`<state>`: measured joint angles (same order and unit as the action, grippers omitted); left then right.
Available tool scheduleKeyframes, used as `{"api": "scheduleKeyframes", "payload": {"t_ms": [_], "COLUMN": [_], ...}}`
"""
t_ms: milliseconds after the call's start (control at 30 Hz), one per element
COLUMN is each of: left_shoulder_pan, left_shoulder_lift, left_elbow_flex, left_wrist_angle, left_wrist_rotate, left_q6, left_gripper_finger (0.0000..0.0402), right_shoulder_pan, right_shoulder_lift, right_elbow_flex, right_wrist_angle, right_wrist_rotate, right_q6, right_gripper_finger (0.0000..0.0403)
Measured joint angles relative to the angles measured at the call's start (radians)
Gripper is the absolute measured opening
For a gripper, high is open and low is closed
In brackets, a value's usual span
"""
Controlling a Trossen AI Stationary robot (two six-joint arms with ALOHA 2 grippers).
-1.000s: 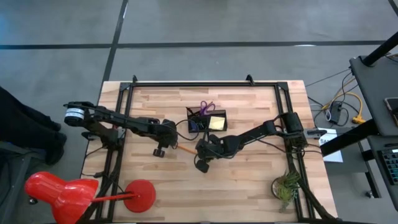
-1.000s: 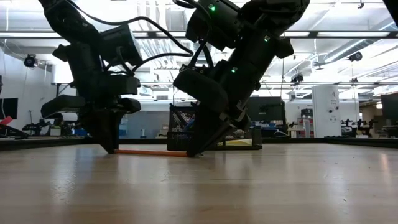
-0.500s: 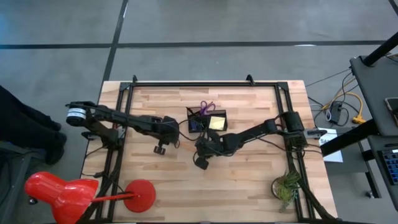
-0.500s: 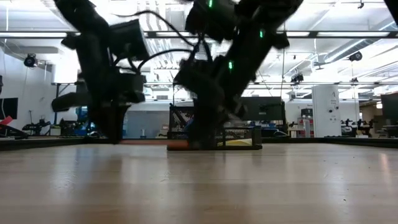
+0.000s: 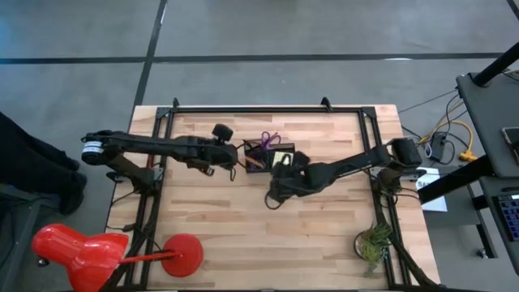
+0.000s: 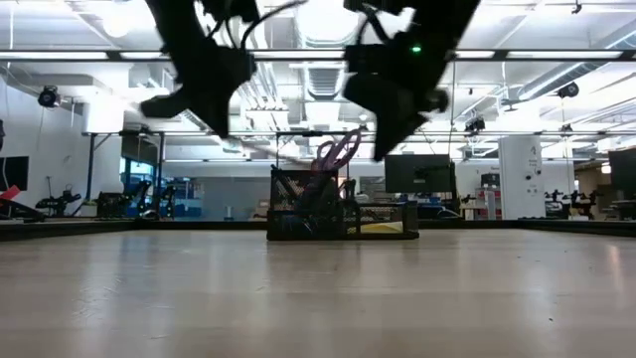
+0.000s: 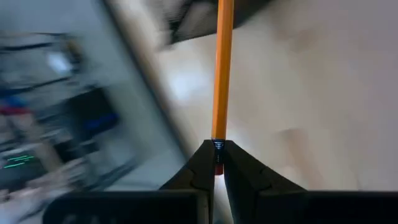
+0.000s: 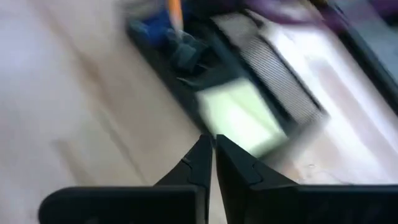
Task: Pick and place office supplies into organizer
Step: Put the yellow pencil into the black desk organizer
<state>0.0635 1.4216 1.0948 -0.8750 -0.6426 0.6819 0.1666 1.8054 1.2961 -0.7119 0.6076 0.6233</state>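
Next, I release the orange pencil from my left gripper in the black organizer (image 5: pixel 250 148), between the purple scissors and the blue block.
My left gripper (image 7: pixel 217 149) is shut on an orange pencil (image 7: pixel 222 74), raised above the table just left of the organizer (image 5: pixel 247 146). The pencil's far tip (image 8: pixel 176 9) reaches over the organizer's left part, by the blue block (image 8: pixel 155 28). The black organizer (image 6: pixel 343 214) also holds purple scissors (image 5: pixel 269 139) and a yellow sticky pad (image 8: pixel 239 118). My right gripper (image 8: pixel 212 142) hangs shut and empty above the table, on the organizer's near right side (image 5: pixel 281 172). My left gripper pinches the pencil's eraser end, at the metal band (image 7: pixel 219 134), between its two fingertips. The fingers come slanting down from the table's left. The pencil sticks out sideways from their tips, across their line, lifted clear of the table.
A black frame (image 5: pixel 243 109) runs along the table's far and side edges. A red lamp-like object (image 5: pixel 77 251) sits at the near left and a small plant (image 5: pixel 373 243) at the near right. Bare wood lies in front of the organizer.
Both grippers have risen from the table top. My left gripper has lifted the pencil, which lay flat on the wood, carried it toward the far edge and the organizer, and rolled its wrist. The pencil now points toward the organizer. My right gripper has moved up beside the organizer.
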Motion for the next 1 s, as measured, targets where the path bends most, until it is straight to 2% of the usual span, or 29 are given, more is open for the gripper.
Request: {"api": "scheduleKeyframes", "payload": {"t_ms": [167, 367, 533, 733, 1000], "left_shoulder_pan": [0.011, 0.049, 0.071, 0.079, 0.044], "left_shoulder_lift": [-0.005, -0.006, 0.003, 0.080, 0.216], "left_elbow_flex": [0.126, 0.199, 0.194, 0.188, 0.197], "left_wrist_angle": [-0.060, -0.096, -0.105, -0.068, -0.066], "left_wrist_rotate": [-0.206, -0.359, -0.379, -0.383, -0.440], "left_q6": [0.209, 0.409, 0.504, 0.505, 0.510], "left_gripper_finger": [0.0008, 0.0008, 0.0008, 0.0008, 0.0008], "right_shoulder_pan": [0.033, 0.064, 0.065, 0.064, 0.064], "right_shoulder_lift": [-0.049, -0.070, -0.070, -0.070, -0.070], "right_elbow_flex": [0.000, 0.003, 0.003, 0.003, 0.003], "right_wrist_angle": [-0.233, -0.267, -0.263, -0.256, -0.250], "right_wrist_rotate": [0.095, 0.155, 0.155, 0.152, 0.121], "right_q6": [0.225, 0.330, 0.363, 0.366, 0.402], "right_gripper_finger": [0.0012, 0.0013, 0.0013, 0.0013, 0.0013]}}
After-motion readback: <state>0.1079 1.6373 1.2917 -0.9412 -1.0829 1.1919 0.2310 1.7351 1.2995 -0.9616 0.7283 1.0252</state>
